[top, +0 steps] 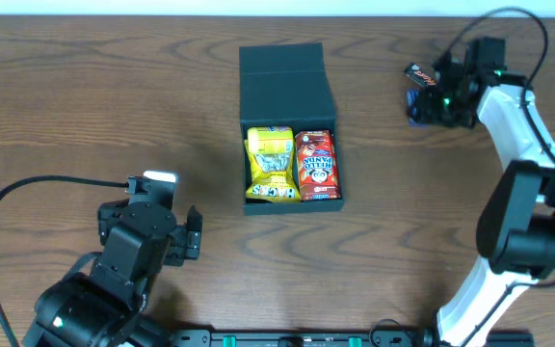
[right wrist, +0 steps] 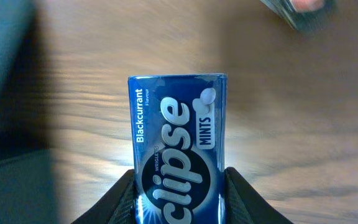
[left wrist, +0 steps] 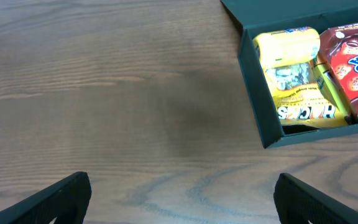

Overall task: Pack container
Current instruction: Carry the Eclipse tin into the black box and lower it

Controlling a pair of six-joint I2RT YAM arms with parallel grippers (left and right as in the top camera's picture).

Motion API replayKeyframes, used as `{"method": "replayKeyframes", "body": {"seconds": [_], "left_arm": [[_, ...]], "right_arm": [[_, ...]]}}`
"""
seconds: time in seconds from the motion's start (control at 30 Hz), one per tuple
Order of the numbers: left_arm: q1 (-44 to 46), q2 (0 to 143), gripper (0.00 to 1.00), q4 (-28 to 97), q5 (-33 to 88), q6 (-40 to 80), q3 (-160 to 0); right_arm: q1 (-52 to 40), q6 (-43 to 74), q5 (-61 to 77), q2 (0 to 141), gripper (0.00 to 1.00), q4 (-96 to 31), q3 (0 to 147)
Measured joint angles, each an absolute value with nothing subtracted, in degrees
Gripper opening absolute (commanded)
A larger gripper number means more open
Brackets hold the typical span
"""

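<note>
Next, I release the blue Eclipse mints tin with my right gripper atop the yellow packet (top: 262, 171) in the black container.
The black container (top: 242, 164) lies open at mid-table with its flap lid (top: 284, 73) folded back. Inside it sit a yellow packet (top: 271, 165) and a red Hello Panda packet (top: 317, 165); the left wrist view shows the container (left wrist: 257, 93) with the yellow packet (left wrist: 294, 74) at upper right. At the far right, my right gripper (top: 424, 106) is shut on a blue Eclipse mints tin (right wrist: 178, 137), its fingers (right wrist: 241, 196) pressing both sides of the tin. My left gripper (left wrist: 182, 193) stands wide open over bare wood, near the front left and well short of the container.
A dark snack packet (top: 418, 71) lies on the table just beyond the right gripper, and its corner shows as a blurred packet (right wrist: 300, 12) in the right wrist view. The left arm's cable (top: 27, 188) loops across the front left.
</note>
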State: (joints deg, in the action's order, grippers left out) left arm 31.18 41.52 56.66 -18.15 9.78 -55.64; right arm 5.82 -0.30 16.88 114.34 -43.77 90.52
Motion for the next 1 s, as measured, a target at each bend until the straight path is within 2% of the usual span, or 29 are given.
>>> {"method": "replayKeyframes", "body": {"seconds": [0.23, 0.4, 0.77, 1.0], "left_arm": [[31.2, 41.5, 0.95, 56.7, -18.2, 9.8, -55.6], [31.2, 41.5, 0.95, 56.7, -18.2, 9.8, -55.6], [31.2, 41.5, 0.95, 56.7, -18.2, 9.8, -55.6], [31.2, 41.5, 0.95, 56.7, -18.2, 9.8, -55.6]], "right_arm": [[-5.0, -2.0, 17.5, 103.7, 0.1, -44.1, 92.3], [-12.8, -5.6, 18.1, 101.7, 0.08, -46.2, 92.3], [-27.7, -26.9, 18.1, 102.0, 0.01, -54.8, 92.3], [-31.2, -39.5, 18.2, 106.5, 0.01, -54.5, 92.3]]}}
